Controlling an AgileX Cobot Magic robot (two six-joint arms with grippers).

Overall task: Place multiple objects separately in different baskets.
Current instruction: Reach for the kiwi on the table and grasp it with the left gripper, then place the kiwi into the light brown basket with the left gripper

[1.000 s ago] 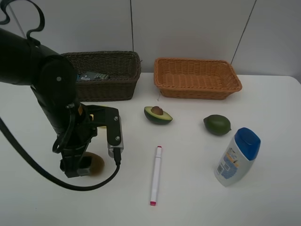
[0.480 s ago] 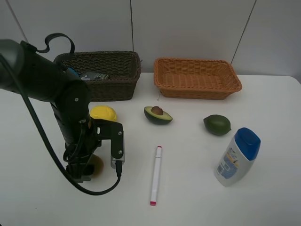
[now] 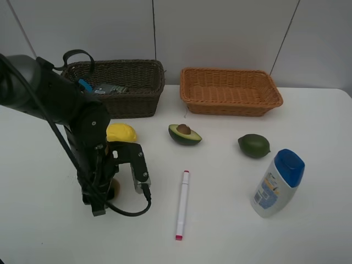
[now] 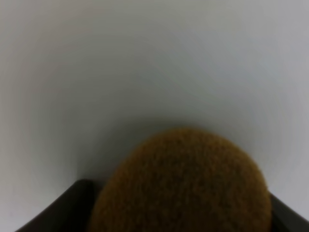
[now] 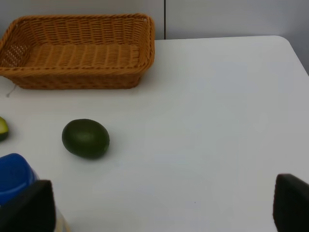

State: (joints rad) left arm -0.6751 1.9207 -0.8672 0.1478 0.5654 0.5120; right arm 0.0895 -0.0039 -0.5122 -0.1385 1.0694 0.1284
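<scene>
The robot's left gripper should release the brown kiwi, now down at the table, inside the orange-tan basket point(image 3: 215, 83), toward that basket's end nearer the dark brown basket.
My left gripper point(image 3: 102, 193) is down at the table, its fingers on both sides of the brown kiwi point(image 3: 115, 187), which fills the lower middle of the left wrist view point(image 4: 183, 186). The yellow lemon point(image 3: 121, 132) lies just behind the arm. The halved avocado point(image 3: 185, 133), green round fruit point(image 3: 254, 146), white pink-tipped marker point(image 3: 182, 204) and blue-capped bottle point(image 3: 278, 182) are on the table. The dark brown basket point(image 3: 135, 103) holds items I cannot make out. The orange-tan basket point(image 3: 231, 105) is empty. My right gripper point(image 5: 164, 191) is open, out of the high view.
The right wrist view shows the tan basket point(image 5: 77, 79), the green fruit point(image 5: 86, 138) and the bottle's blue cap point(image 5: 14, 176). The left arm's cable loops in front of it to its wrist. A wall stands behind the baskets.
The left arm has swung upright and lowered over the kiwi, now hiding most of it and uncovering the lemon. Nothing else moved.
</scene>
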